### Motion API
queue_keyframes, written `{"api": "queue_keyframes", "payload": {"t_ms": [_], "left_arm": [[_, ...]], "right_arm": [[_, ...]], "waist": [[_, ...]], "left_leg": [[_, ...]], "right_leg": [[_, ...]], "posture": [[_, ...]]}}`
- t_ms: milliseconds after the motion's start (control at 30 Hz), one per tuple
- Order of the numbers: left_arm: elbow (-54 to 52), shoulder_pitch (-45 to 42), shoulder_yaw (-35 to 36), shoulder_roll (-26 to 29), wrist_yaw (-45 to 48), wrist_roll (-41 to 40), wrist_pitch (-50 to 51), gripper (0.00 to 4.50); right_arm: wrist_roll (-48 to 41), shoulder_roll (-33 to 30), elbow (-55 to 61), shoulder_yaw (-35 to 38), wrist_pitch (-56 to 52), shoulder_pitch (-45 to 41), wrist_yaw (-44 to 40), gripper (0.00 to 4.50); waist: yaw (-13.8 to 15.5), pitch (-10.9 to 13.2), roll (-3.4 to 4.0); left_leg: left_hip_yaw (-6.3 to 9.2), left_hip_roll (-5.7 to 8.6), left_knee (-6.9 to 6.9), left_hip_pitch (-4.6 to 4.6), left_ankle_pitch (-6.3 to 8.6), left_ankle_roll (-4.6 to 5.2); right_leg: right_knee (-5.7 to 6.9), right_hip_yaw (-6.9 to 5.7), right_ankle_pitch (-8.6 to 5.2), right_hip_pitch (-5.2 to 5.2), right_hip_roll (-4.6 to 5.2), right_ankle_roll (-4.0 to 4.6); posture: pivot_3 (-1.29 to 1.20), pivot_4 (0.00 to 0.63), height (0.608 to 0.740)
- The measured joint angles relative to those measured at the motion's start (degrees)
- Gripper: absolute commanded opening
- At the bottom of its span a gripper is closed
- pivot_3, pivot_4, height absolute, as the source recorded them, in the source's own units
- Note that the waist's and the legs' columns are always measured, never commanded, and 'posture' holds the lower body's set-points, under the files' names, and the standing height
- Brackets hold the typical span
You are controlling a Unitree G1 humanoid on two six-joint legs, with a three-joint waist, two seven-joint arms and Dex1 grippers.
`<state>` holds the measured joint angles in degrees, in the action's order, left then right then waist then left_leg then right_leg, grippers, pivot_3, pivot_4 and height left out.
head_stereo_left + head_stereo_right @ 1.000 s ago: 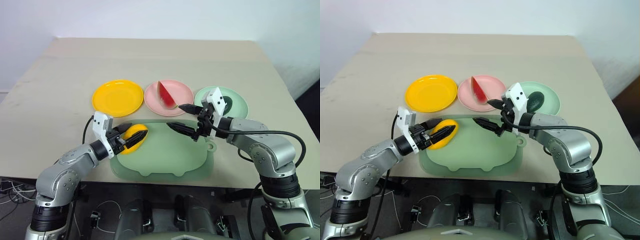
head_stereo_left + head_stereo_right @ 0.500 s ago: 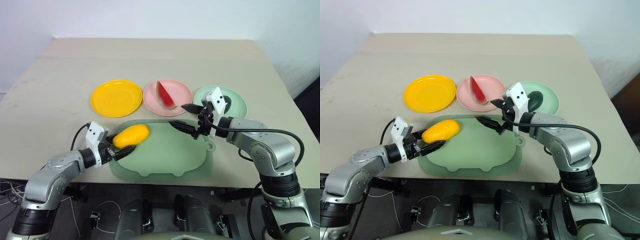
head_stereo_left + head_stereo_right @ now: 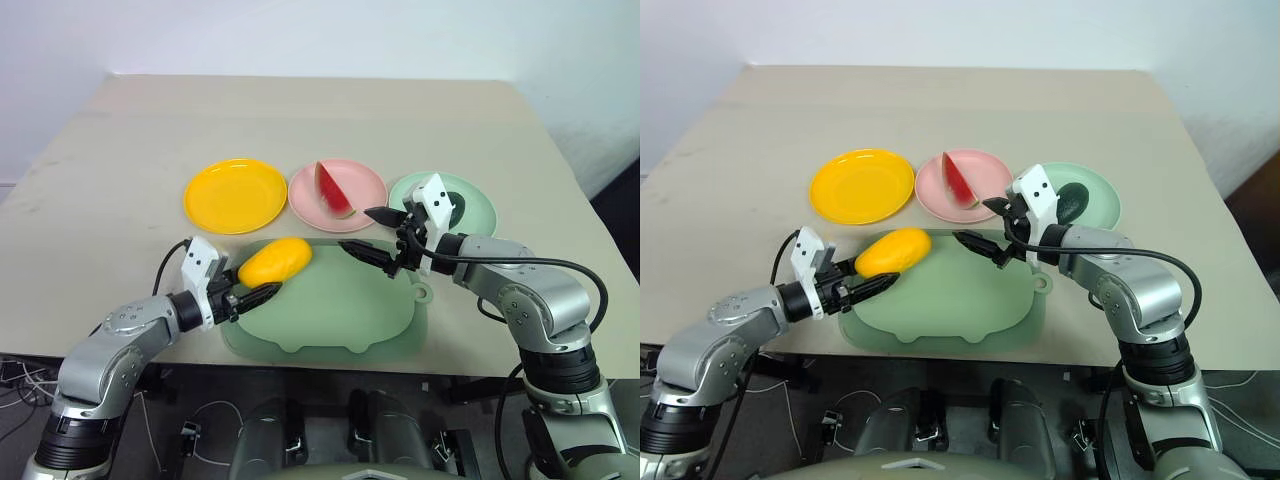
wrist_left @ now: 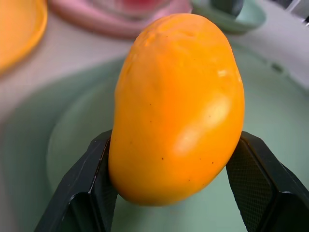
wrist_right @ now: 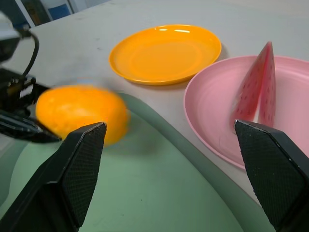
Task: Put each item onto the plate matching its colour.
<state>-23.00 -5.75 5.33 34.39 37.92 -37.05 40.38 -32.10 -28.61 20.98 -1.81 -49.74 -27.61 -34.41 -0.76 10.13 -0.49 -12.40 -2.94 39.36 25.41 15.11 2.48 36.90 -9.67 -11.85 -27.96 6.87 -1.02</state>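
Note:
Next, my left gripper lets go of the mango on the bare yellow plate (image 3: 231, 187), a little behind its middle.
The yellow-orange mango (image 3: 275, 262) is at the far left corner of the green mat. My left gripper (image 3: 262, 293) is shut on its near end; in the left wrist view a black finger (image 4: 89, 193) presses each side of the mango (image 4: 176, 106). The yellow plate (image 3: 235, 195) is bare. A red watermelon wedge (image 3: 333, 190) stands on the pink plate (image 3: 368, 178). The dark avocado (image 3: 1071, 203) lies on the mint green plate (image 3: 1105, 215). My right gripper (image 3: 357, 229) hovers open and empty over the mat's far edge, in front of the green plate.
The pig-shaped green mat (image 3: 340, 310) lies at the table's near edge, in front of the three plates in a row. Beige tabletop (image 3: 300, 110) stretches behind the plates. The table's front edge runs just under the mat.
My left gripper drew back with the mango in its grip, then carried it forward again. The mango now sits a little farther right and up. The right arm has not moved.

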Motion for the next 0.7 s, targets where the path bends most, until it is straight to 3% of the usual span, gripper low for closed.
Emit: {"api": "queue_keyframes", "payload": {"t_ms": [267, 467, 700], "left_arm": [[3.3, -11.9, 7.2, 2.3, -5.7, -0.4, 1.8, 2.82], [16.2, -21.2, 5.4, 1.7, -8.0, 5.3, -0.2, 2.82], [38.9, -33.0, 0.4, -2.4, -8.6, 16.1, -11.6, 2.82]], "right_arm": [[0.4, -0.2, 0.0, -0.2, 0.2, 0.0, -1.1, 4.50], [-0.9, 0.0, 0.4, 0.1, 0.2, 0.2, -2.6, 4.50], [-0.7, 0.1, 1.2, -0.2, 0.2, 0.6, -2.5, 4.50]], "waist": [[0.1, 0.0, -0.01], [0.2, 0.0, -0.02], [0.1, 0.0, -0.03]], "left_leg": [[0.01, -0.01, 0.02, -0.05, -0.03, -0.03], [0.01, 0.02, 0.03, -0.06, -0.04, -0.01], [0.01, 0.02, 0.05, -0.04, -0.04, -0.01]], "right_leg": [[0.06, -0.01, 0.01, 0.08, -0.05, -0.03], [0.07, -0.03, 0.01, 0.11, -0.07, -0.04], [0.09, -0.04, 0.02, 0.09, -0.07, -0.04]], "posture": [[0.00, 0.150, 0.696], [0.00, 0.150, 0.696], [0.00, 0.150, 0.696]]}}
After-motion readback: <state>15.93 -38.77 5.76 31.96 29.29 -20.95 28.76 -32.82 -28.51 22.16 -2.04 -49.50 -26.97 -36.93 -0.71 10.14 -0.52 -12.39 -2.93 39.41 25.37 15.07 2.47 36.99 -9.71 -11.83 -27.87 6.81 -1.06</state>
